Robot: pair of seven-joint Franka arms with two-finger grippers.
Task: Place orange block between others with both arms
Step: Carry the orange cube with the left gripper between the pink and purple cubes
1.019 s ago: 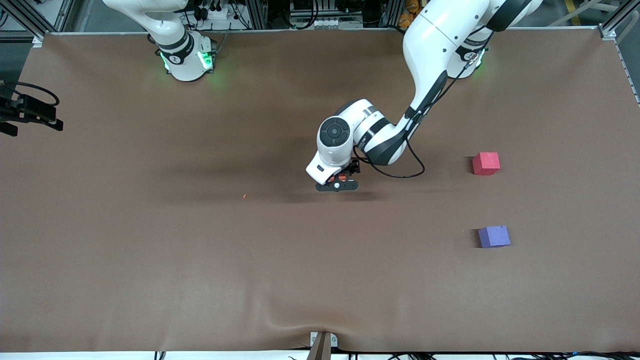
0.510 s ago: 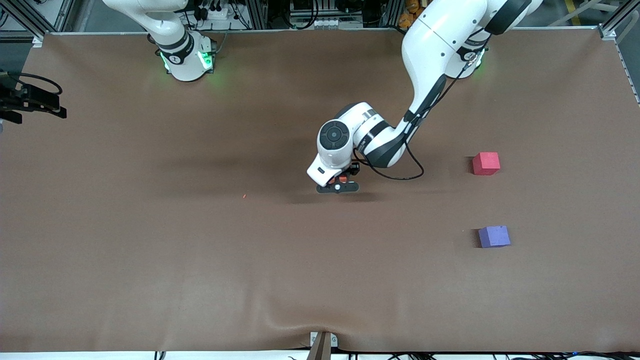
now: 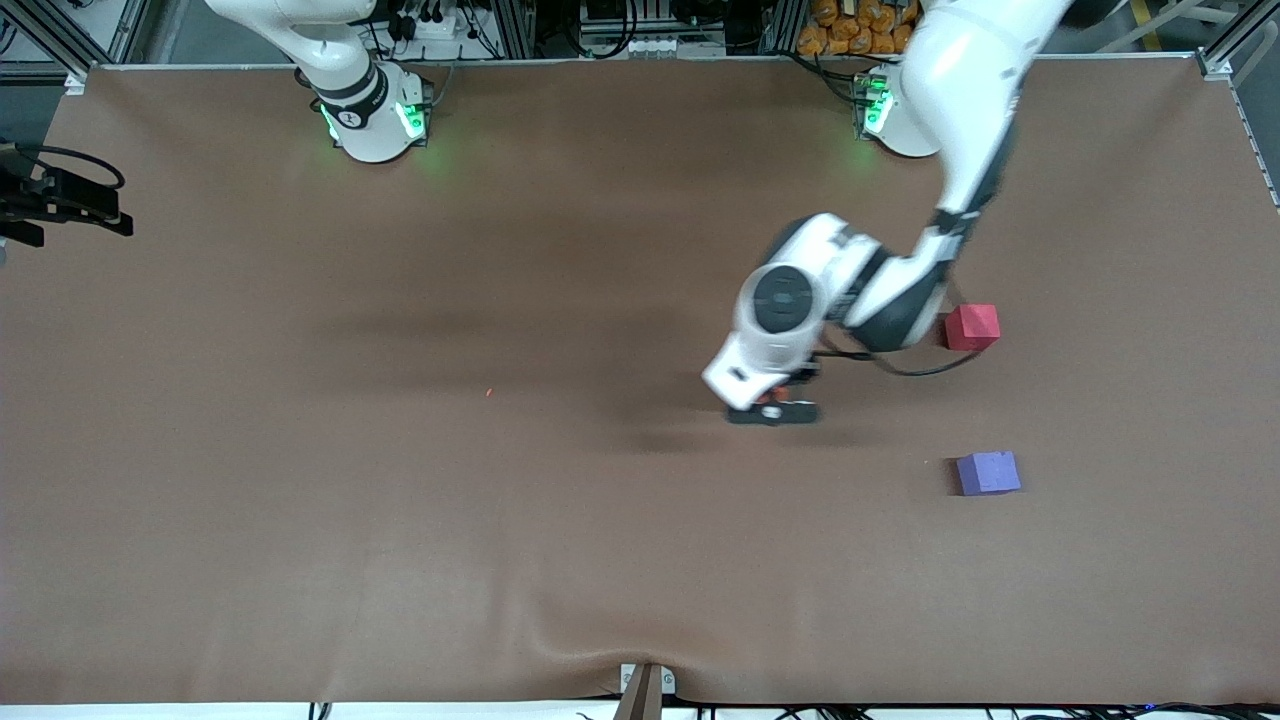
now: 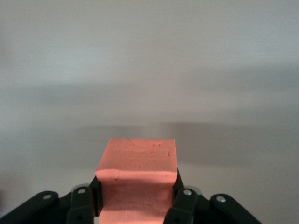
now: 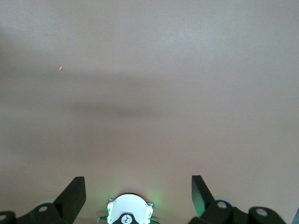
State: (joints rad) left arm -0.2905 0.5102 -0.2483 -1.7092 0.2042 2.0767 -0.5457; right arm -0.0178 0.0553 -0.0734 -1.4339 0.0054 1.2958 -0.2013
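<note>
My left gripper is to set the orange block down in the gap (image 3: 984,397) between the pinkish-red cube and the purple-blue cube.
The orange block (image 4: 136,161) sits between the fingers of my left gripper (image 4: 137,191), which is shut on it just above the brown cloth. From the front only a sliver of the orange block (image 3: 769,399) shows under the left gripper (image 3: 772,410). The others lie toward the left arm's end of the table: a pinkish-red cube (image 3: 972,327) and a purple-blue cube (image 3: 988,473) nearer the front camera, a gap apart. My right gripper (image 5: 138,186) hangs open and empty, high over its own green-lit base (image 5: 129,212), and waits.
Brown cloth (image 3: 400,500) covers the table. A tiny orange speck (image 3: 488,392) lies on it near the middle. The two green-lit arm bases (image 3: 375,115) stand along the edge farthest from the front camera.
My left gripper closed on the orange block and carried it toward the left arm's end of the table, closer to the two cubes. The cubes stayed put.
</note>
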